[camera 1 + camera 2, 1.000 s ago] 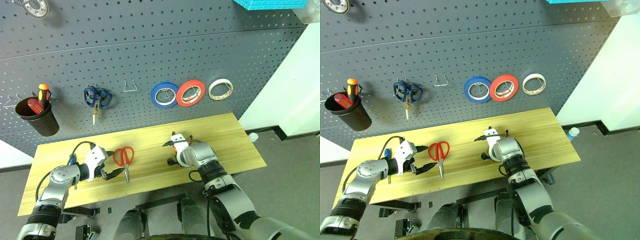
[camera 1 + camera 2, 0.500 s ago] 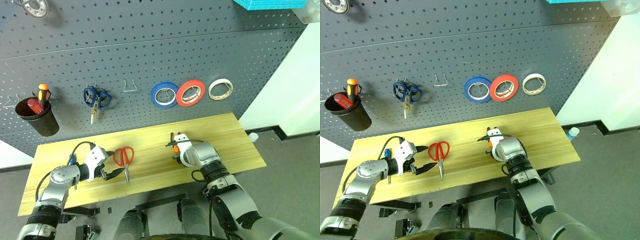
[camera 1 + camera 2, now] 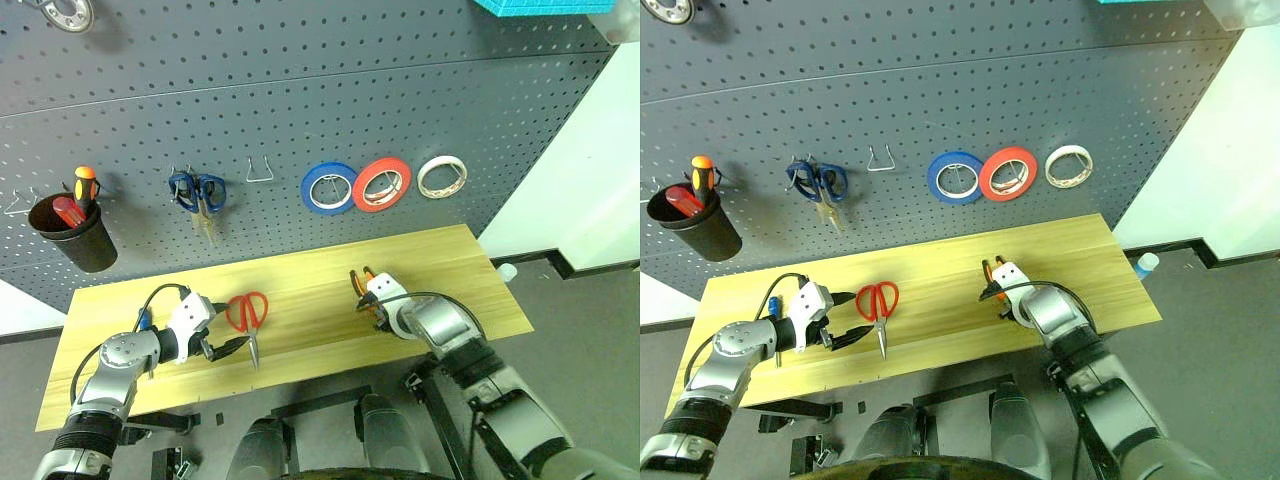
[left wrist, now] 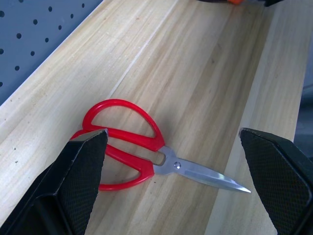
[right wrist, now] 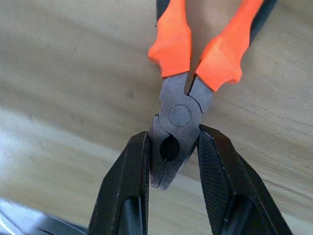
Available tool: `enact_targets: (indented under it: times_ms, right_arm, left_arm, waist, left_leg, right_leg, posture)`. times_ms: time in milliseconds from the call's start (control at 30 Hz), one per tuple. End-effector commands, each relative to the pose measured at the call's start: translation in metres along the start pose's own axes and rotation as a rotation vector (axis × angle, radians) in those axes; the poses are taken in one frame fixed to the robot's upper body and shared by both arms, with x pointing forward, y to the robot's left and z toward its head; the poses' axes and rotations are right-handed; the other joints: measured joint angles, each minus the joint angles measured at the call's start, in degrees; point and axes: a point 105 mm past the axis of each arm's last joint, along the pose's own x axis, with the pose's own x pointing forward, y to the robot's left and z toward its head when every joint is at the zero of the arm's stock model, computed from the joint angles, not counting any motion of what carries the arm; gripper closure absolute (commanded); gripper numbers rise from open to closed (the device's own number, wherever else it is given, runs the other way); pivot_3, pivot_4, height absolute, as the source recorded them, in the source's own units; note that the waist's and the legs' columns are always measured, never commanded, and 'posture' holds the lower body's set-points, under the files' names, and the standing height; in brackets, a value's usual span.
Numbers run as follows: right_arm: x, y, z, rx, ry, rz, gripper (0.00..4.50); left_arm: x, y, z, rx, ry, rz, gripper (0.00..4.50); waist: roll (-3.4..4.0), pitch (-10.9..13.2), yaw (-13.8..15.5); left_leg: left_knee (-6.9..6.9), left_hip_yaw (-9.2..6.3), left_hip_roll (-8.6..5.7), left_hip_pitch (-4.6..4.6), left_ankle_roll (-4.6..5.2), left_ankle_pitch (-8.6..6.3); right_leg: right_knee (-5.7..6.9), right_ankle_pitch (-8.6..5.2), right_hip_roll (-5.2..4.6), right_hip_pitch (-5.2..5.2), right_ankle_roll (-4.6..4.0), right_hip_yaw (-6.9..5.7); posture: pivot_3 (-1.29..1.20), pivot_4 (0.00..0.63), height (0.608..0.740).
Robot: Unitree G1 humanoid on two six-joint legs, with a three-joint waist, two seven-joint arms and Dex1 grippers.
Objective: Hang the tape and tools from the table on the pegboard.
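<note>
My right gripper is pinching the pliers by the narrow tip of their dark head, so I should open it and grab the arms (image 5: 175, 61) near the joint before I lift them.
Small pliers (image 5: 178, 115) with orange-and-black arms are clamped by their dark head in my right gripper (image 5: 171, 142), shut on them. Over the table (image 3: 300, 275) right of centre, this gripper (image 3: 374, 302) holds the pliers (image 3: 359, 281) with the arms pointing to the back. Scissors (image 4: 122, 142) with red finger loops lie flat on the wood, blades toward the near edge. My left gripper (image 3: 227, 326) stands open just left of the scissors (image 3: 247, 312), one finger on each side in the left wrist view. The cream-white tape (image 3: 441, 177) hangs on the pegboard (image 3: 300, 90).
On the pegboard hang dark blue scissors (image 3: 196, 192), a blue roll (image 3: 329, 188), a red roll (image 3: 381, 184) and a bare wire hook (image 3: 261, 170). A black cup (image 3: 72, 235) holding orange-and-red screwdrivers hangs at the far left. A small bottle (image 3: 1146, 265) stands on the floor, right.
My right gripper has moved to the right and shut on the pliers' head, their orange arms pointing to the back. The left arm has not moved.
</note>
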Motion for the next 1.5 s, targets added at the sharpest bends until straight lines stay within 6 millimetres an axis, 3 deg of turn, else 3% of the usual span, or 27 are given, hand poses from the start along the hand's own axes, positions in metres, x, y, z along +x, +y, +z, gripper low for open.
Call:
enact_targets:
  times_ms: [33,300,567,633,667,900,1500]
  right_arm:
    - [-0.006,0.002,0.011,-0.113,-0.079,0.025,3.01]
    - [-0.011,-0.009,0.015,-0.082,-0.098,0.017,0.56]
    - [-0.025,-0.014,0.043,0.239,-0.112,0.027,0.56]
    - [-0.026,-0.013,0.05,0.308,-0.118,0.043,0.18]
    - [-0.026,-0.012,0.054,0.316,-0.123,0.046,0.01]
    - [-0.016,-0.003,0.066,0.32,-0.117,0.036,0.01]
    - [0.018,0.0,0.055,0.302,-0.046,-0.042,0.01]
  left_arm:
    - [-0.003,0.004,0.008,0.025,-0.026,0.016,0.0]
    - [-0.002,0.005,0.008,0.025,-0.024,0.013,0.0]
    - [-0.002,0.004,0.008,0.022,-0.023,0.01,0.0]
    - [-0.002,0.004,0.008,0.023,-0.024,0.01,0.0]
    - [-0.001,0.005,0.008,0.023,-0.025,0.009,0.0]
    - [0.0,0.006,0.009,0.026,-0.029,0.011,0.0]
    - [-0.008,-0.022,0.029,-0.049,-0.137,-0.145,0.0]
  waist:
    - [-0.08,0.14,-0.02]
    - [-0.15,0.21,0.24]
    - [-0.14,0.25,0.12]
    - [-0.14,0.25,0.18]
    - [-0.14,0.25,0.19]
    - [-0.13,0.25,0.12]
    - [-0.1,0.27,-0.23]
  left_leg:
    - [0.01,0.01,0.0,0.0,0.0,0.0]
    - [0.03,0.01,0.0,-0.01,0.0,0.0]
    - [0.02,0.0,0.0,0.03,0.0,0.0]
    - [0.03,0.0,0.0,0.02,0.0,0.0]
    - [0.03,0.0,0.0,0.02,0.0,0.0]
    - [-0.02,0.0,0.0,-0.03,0.0,0.0]
    - [0.01,0.01,0.0,0.04,0.0,0.0]
  right_leg:
    - [0.0,0.0,0.0,0.0,0.01,0.0]
    - [0.0,0.04,0.0,0.0,0.05,0.0]
    - [0.05,0.06,0.01,0.0,0.0,0.0]
    - [0.06,0.08,0.0,0.0,-0.02,0.0]
    - [0.05,0.08,0.0,0.0,-0.02,0.0]
    - [-0.03,0.21,-0.01,0.0,-0.14,0.0]
    - [0.06,0.17,0.01,0.03,-0.1,0.01]
  posture:
    - [-0.06,0.123,0.74]
    - [-0.06,0.125,0.74]
    - [-0.06,0.121,0.74]
    - [-0.06,0.119,0.74]
    - [-0.06,0.117,0.74]
    - [-0.06,0.111,0.74]
    - [-0.05,0.114,0.74]
